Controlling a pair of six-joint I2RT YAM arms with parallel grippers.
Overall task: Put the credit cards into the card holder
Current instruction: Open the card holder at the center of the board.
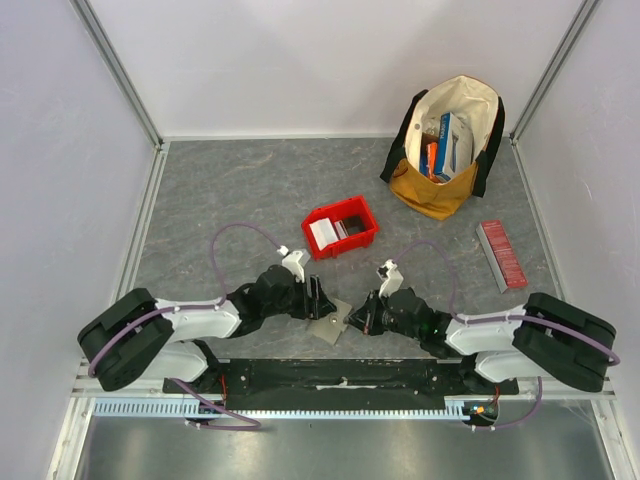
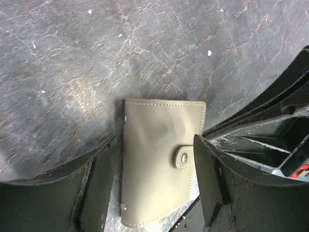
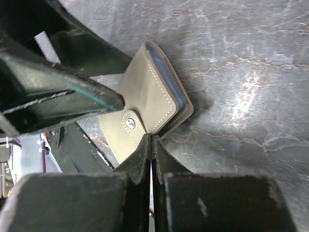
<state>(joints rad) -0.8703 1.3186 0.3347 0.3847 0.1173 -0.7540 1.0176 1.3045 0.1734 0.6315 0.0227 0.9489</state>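
Note:
The card holder's tab is closed and the holder sits loose in my left gripper, which should first pinch the edge (image 2: 127, 162) opposite the snap tab.
The card holder (image 1: 330, 328) is a grey-olive wallet lying on the grey table between the two arms. In the left wrist view the card holder (image 2: 157, 159) lies folded, its snap tab (image 2: 182, 157) on its right side. My left gripper (image 2: 154, 186) is open, one finger on each side of it. My right gripper (image 3: 151, 140) is shut, its tips against the card holder (image 3: 149, 96) edge beside the tab. The cover gapes slightly there and a pale blue card (image 3: 168, 70) shows inside. A white card (image 1: 322, 233) lies in the red bin.
The red bin (image 1: 352, 213) sits just beyond the grippers. A long red ribbed box (image 1: 500, 255) lies to the right. A cloth bag (image 1: 447, 190) with colourful boxes stands at the back right. Walls close in on both sides.

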